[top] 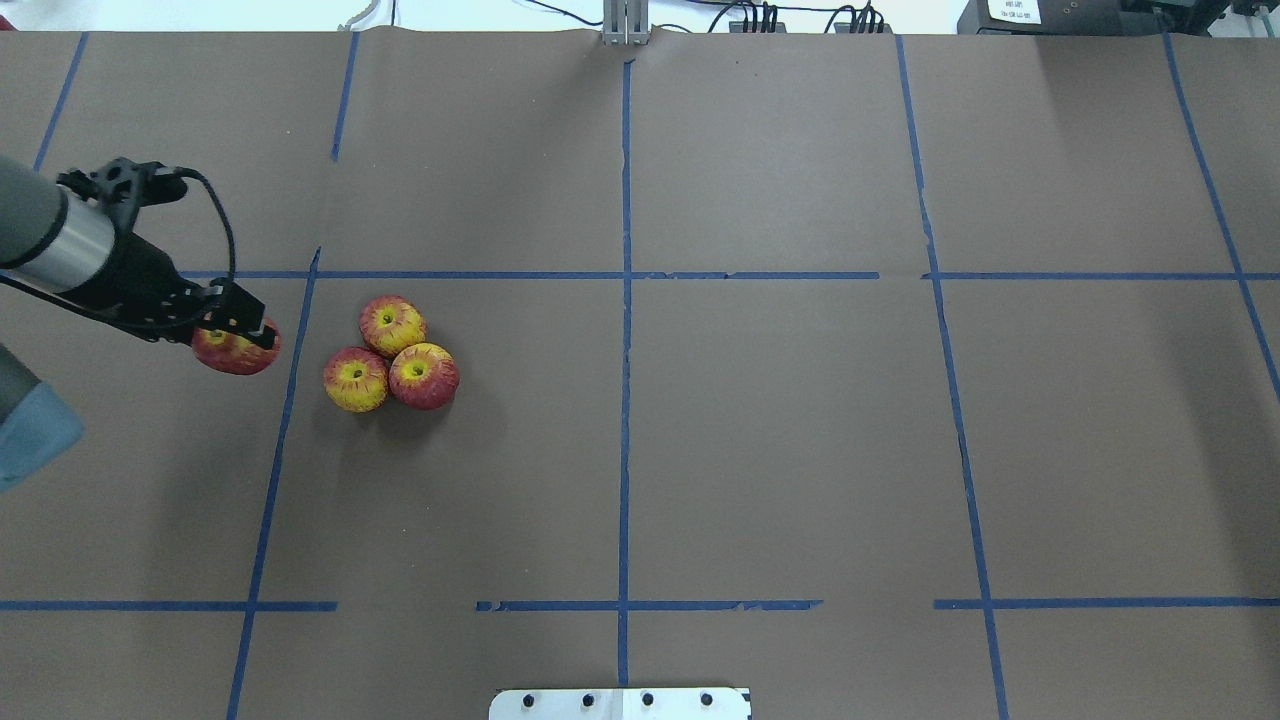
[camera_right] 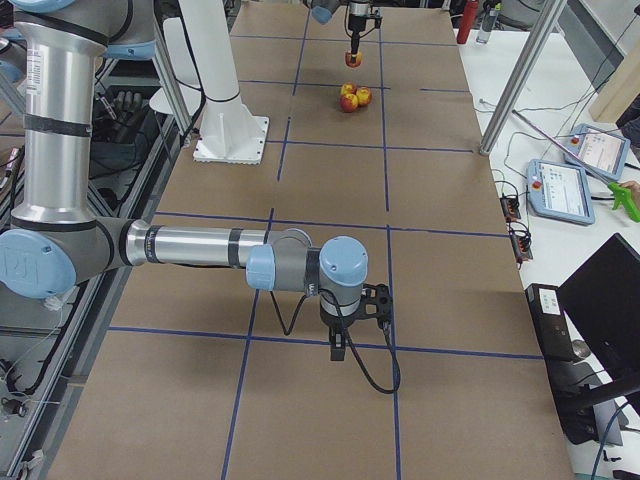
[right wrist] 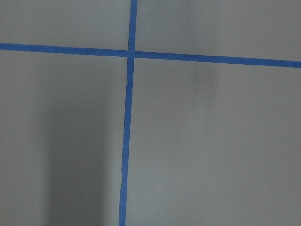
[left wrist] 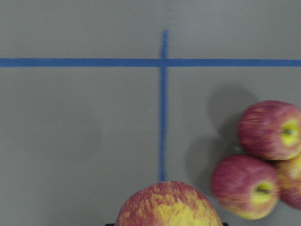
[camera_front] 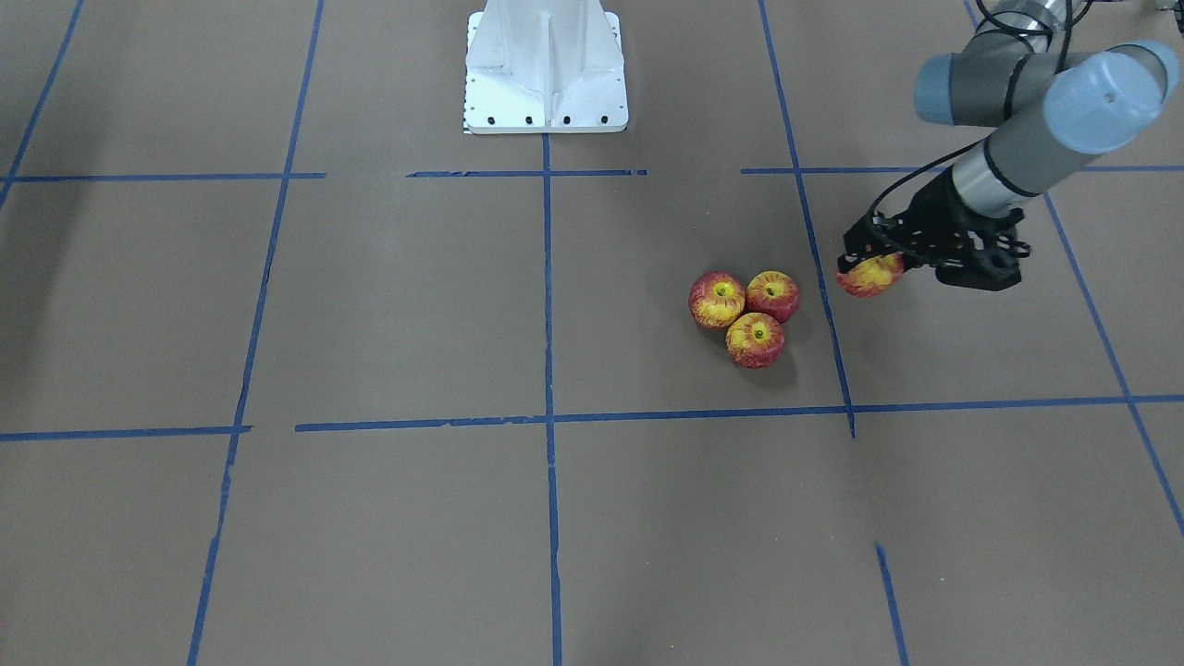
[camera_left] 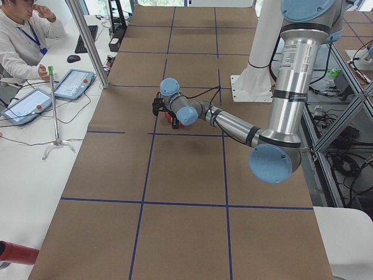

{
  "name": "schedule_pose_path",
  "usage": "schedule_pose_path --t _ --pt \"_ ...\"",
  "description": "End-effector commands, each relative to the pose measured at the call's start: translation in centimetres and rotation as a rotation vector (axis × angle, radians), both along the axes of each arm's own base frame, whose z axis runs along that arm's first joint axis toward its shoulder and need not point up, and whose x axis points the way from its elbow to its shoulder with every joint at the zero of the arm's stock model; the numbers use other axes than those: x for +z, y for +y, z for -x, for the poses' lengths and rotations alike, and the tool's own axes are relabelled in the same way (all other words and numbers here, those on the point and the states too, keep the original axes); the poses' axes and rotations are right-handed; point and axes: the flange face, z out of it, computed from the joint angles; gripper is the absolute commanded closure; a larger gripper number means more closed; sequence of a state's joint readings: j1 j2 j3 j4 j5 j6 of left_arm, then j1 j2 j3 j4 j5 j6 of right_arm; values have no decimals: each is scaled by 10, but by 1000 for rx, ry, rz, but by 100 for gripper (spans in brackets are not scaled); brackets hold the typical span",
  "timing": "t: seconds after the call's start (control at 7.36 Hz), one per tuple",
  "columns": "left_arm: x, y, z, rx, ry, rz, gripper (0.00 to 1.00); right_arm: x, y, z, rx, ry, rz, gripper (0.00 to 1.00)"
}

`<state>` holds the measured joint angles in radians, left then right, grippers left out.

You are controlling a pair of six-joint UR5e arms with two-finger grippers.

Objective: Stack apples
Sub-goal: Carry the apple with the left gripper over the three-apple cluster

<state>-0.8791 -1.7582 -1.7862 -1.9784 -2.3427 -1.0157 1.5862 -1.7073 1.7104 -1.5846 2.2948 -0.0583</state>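
Note:
The apple in my left gripper will be let go on top of the middle of the tight apple cluster (camera_front: 755, 293) (left wrist: 273, 163), as my next placement.
Three red and yellow apples sit touching in a tight cluster on the brown table: one (top: 392, 325), a second (top: 355, 379) and a third (top: 424, 376). They also show in the front view (camera_front: 756, 339) and at the right of the left wrist view (left wrist: 270, 129). My left gripper (top: 236, 338) is shut on a fourth apple (top: 238, 353) (camera_front: 869, 276) (left wrist: 168, 205). It holds that apple above the table, apart from the cluster, on the other side of a blue tape line. My right gripper (camera_right: 339, 350) shows only in the right side view, far from the apples, and I cannot tell its state.
Blue tape lines (top: 624, 330) split the table into squares. The white robot base (camera_front: 546, 74) stands at the table's edge. A person (camera_left: 20, 41) with tablets sits past the far side, beside a metal post (camera_left: 87, 41).

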Motion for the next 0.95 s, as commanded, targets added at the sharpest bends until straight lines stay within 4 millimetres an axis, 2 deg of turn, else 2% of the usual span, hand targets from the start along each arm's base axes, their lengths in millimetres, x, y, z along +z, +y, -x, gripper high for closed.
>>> schedule_pose_path --t 0.0,0.27,0.81 --pt "-36 6 -78 -17 -17 30 100 0 0 0 0 0 0 0" --pt "-79 -11 -96 -21 -61 64 100 0 0 0 0 0 0 0" --pt "-69 -15 -94 -62 -101 47 100 0 0 0 0 0 0 0"
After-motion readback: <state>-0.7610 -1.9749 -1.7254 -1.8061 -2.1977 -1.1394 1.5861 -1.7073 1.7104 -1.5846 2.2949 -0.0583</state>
